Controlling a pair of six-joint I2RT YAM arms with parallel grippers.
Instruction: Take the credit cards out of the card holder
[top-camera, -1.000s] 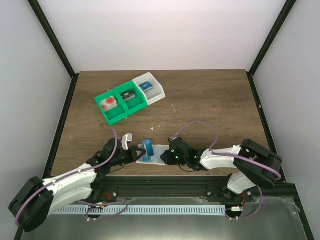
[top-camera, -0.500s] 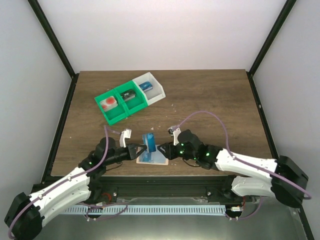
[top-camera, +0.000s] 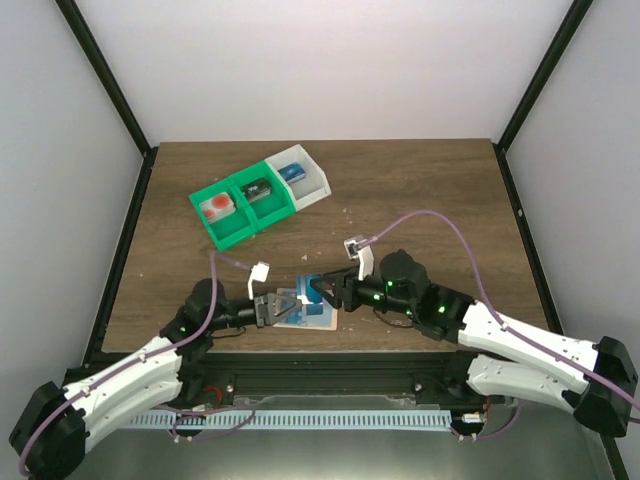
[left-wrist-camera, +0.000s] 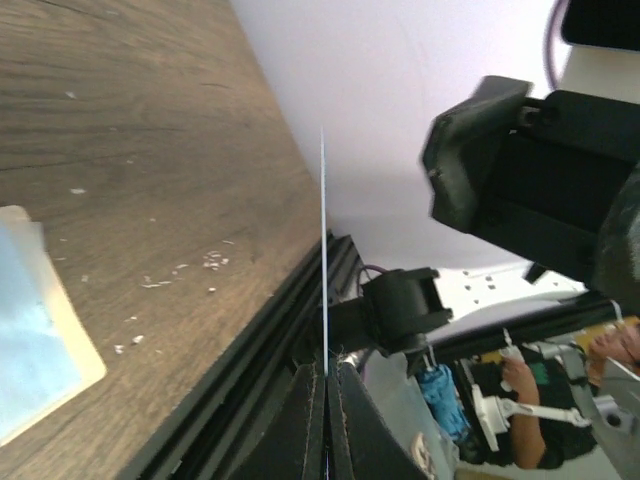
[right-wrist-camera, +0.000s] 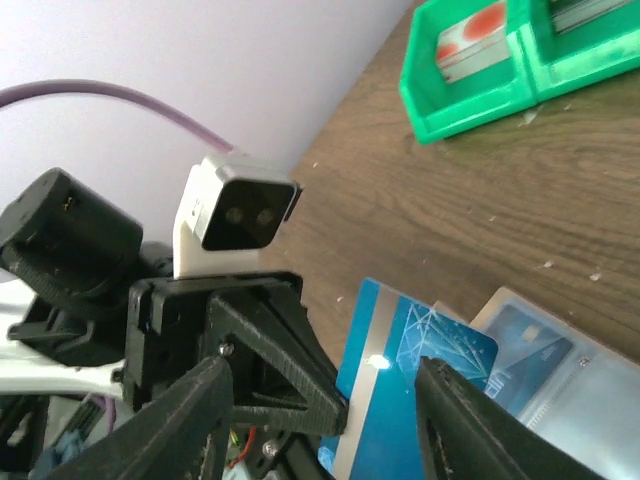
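The left gripper pinches the blue card by its striped side, so the robot's right gripper should take the card's free side (right-wrist-camera: 458, 347) and turn the card before the left gripper grips it again.
A blue credit card (right-wrist-camera: 400, 400) with a silver stripe is pinched at its edge by my left gripper (top-camera: 270, 305), which is shut on it well above the table. In the left wrist view the card (left-wrist-camera: 323, 250) shows edge-on as a thin line rising from the shut fingertips of that gripper (left-wrist-camera: 325, 368). My right gripper (right-wrist-camera: 322, 368) is open, its fingers (right-wrist-camera: 455, 420) standing wide on either side of the card. The pale blue card holder (right-wrist-camera: 570, 375) lies flat beneath, with another blue card (right-wrist-camera: 528, 350) in its sleeve. It also shows in the top view (top-camera: 312, 320) and in the left wrist view (left-wrist-camera: 30, 340).
At the back left stand two joined green bins (top-camera: 238, 215) and a white bin (top-camera: 312, 180). They hold a red-orange item (top-camera: 217, 207), a dark item (top-camera: 259, 190) and a blue item (top-camera: 291, 172). The black table rail (top-camera: 330, 365) runs right in front of the holder.
My right gripper's jaws have opened away from the card while its arm rose. The left gripper kept its grip, and the card has tilted from upright to flatter.
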